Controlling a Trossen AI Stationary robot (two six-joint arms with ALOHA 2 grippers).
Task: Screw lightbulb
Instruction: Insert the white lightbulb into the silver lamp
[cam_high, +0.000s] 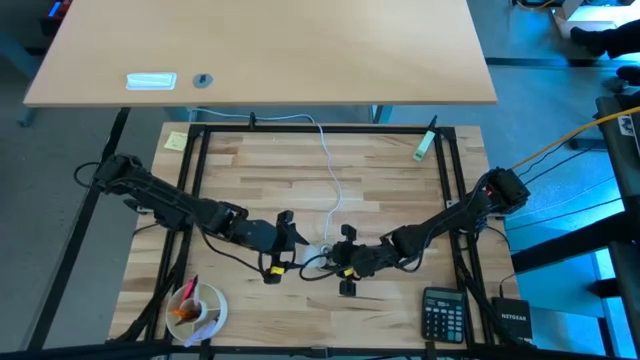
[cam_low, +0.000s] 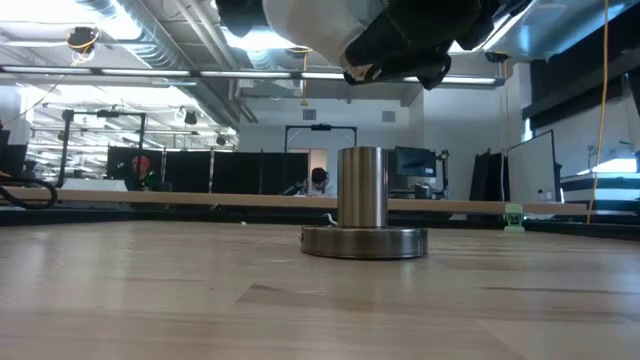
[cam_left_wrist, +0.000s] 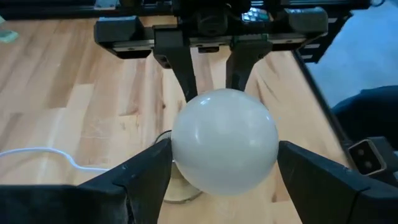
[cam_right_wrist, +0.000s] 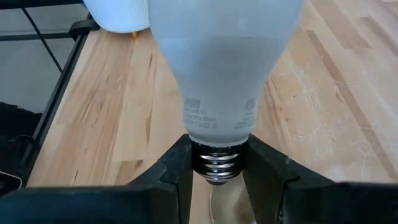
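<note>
Next, I let go of the white lightbulb with my right gripper between the fingers of my left gripper (cam_high: 298, 248), close above the grey socket. The bulb is now held over the table's middle.
The white lightbulb (cam_left_wrist: 224, 140) is held in the air between both grippers, over the middle of the table. Its silvery screw base (cam_right_wrist: 214, 163) points toward my right arm, its round globe toward my left arm. My right gripper (cam_right_wrist: 214, 177) is shut on the base. My left gripper (cam_left_wrist: 224, 168) has a finger on either side of the globe. The round grey metal socket (cam_low: 365, 215) stands on its flat disc on the table right below the bulb. Its white cord (cam_high: 330, 175) runs toward the far edge. My left gripper has the bulb's globe at its widest part (cam_left_wrist: 177, 152) between its two fingers, which lie along the bulb from the table's left side. The bulb is clear of the table and the socket. My right gripper pinches the bulb's screw base (cam_right_wrist: 214, 163) between its two fingers, just below the white neck. The fingers come from the table's right side. The bulb sticks out beyond the fingertips, lifted clear above the socket.
A calculator (cam_high: 441, 312) lies at the near right. A white bowl (cam_high: 198, 308) with orange things stands at the near left. A black frame (cam_high: 200, 170) borders the wooden top. A green item (cam_high: 424, 145) and a yellow note (cam_high: 176, 141) lie near the far corners.
</note>
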